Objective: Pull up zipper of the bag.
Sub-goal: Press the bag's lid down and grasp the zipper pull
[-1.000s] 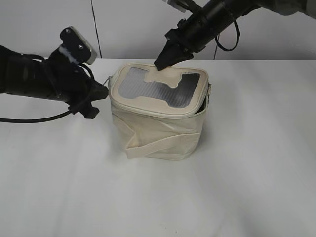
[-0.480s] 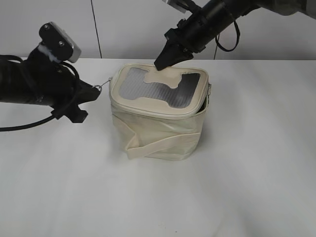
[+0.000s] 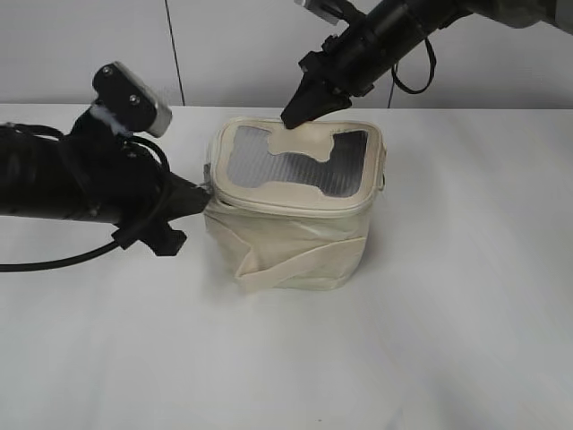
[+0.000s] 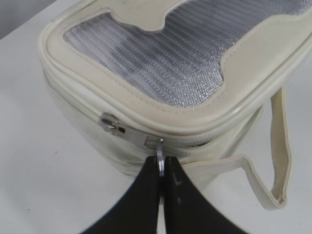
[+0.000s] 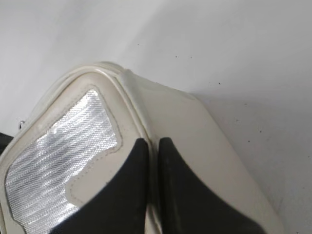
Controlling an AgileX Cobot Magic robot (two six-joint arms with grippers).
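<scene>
Next, I let go of the silver ring pull with my left gripper against the middle of the cream bag's front [image 3: 277, 250], below the bag's rim.
The cream bag [image 3: 295, 237] stands mid-table with its grey ribbed window top facing up. The zipper [image 4: 204, 142] runs just under the top rim. My left gripper [image 3: 204, 199] is at the bag's front-left corner, shut on a silver ring pull [image 4: 160, 152]; its jaws [image 4: 161, 165] pinch the ring edge-on. The ring pull's own silver slider [image 4: 111, 123] sits just to the left on the track. My right gripper [image 3: 294, 116] comes down on the top's rear edge, and its jaws [image 5: 151, 144] are shut on the bag's rim piping [image 5: 131, 97].
The bag's wide cream strap [image 3: 300, 262] loops loose across the front and also shows in the left wrist view [image 4: 280, 146]. The white table [image 3: 430, 340] surrounds the bag. A grey wall [image 3: 233, 54] stands behind. My left arm's black cable [image 3: 54, 265] trails on the left.
My left gripper has moved toward the front, along the bag's left end to its front-left corner, still holding the ring pull. The bag has shifted slightly right. My right gripper has stayed put.
</scene>
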